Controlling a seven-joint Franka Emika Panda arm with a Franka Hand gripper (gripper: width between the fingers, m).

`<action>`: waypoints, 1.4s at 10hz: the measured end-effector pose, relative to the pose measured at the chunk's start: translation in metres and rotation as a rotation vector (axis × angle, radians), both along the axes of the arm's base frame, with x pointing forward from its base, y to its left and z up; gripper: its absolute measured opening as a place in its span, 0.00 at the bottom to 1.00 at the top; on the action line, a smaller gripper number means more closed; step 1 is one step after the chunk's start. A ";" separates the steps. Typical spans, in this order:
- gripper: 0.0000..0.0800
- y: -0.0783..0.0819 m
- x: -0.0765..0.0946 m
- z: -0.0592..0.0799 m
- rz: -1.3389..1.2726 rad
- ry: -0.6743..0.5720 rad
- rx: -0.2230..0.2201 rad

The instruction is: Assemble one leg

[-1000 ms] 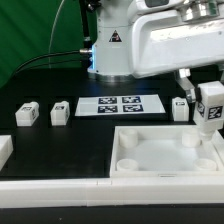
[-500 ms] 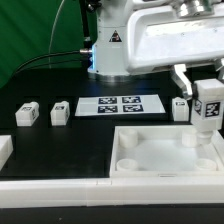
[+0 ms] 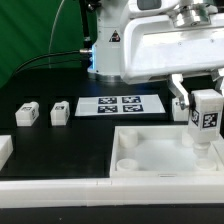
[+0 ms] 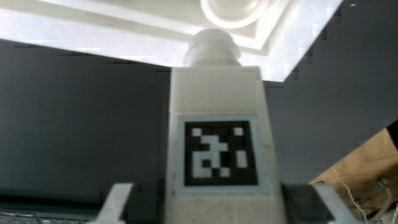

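Observation:
Next, my gripper lets go of the leg upright in the tray piece's corner hole (image 3: 206,164) (image 4: 233,9) next to the white ledge, below it.
My gripper (image 3: 205,98) is shut on a leg (image 3: 206,118), a white block with a black-and-white tag, held upright over the near right corner of the large white tray-like piece (image 3: 150,168). In the wrist view the leg (image 4: 221,130) fills the middle, its rounded tip pointing at a round corner hole (image 4: 240,14) of the tray piece, still above it. Two loose legs (image 3: 28,114) (image 3: 60,112) lie at the exterior view's left. Another leg (image 3: 181,109) lies behind the held one.
The marker board (image 3: 120,104) lies on the black table behind the tray piece. A white part (image 3: 5,150) sits at the exterior view's left edge. The robot base (image 3: 108,45) stands at the back. A white ledge (image 3: 60,190) runs along the front.
The gripper has moved with the leg forward and a little toward the exterior view's left, closer to the tray piece's near right corner.

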State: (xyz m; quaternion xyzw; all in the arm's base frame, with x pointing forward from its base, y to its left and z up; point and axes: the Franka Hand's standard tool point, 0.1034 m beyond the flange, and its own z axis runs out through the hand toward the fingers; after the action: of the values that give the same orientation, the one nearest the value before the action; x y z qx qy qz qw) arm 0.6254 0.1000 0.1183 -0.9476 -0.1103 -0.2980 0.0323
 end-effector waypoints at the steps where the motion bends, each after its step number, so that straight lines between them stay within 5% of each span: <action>1: 0.36 0.000 0.001 -0.003 -0.001 0.003 0.001; 14: 0.36 0.017 -0.011 -0.026 0.019 0.010 0.002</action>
State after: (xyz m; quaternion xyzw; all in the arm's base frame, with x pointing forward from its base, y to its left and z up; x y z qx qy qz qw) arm 0.6141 0.1171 0.0920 -0.9480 -0.1190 -0.2930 0.0367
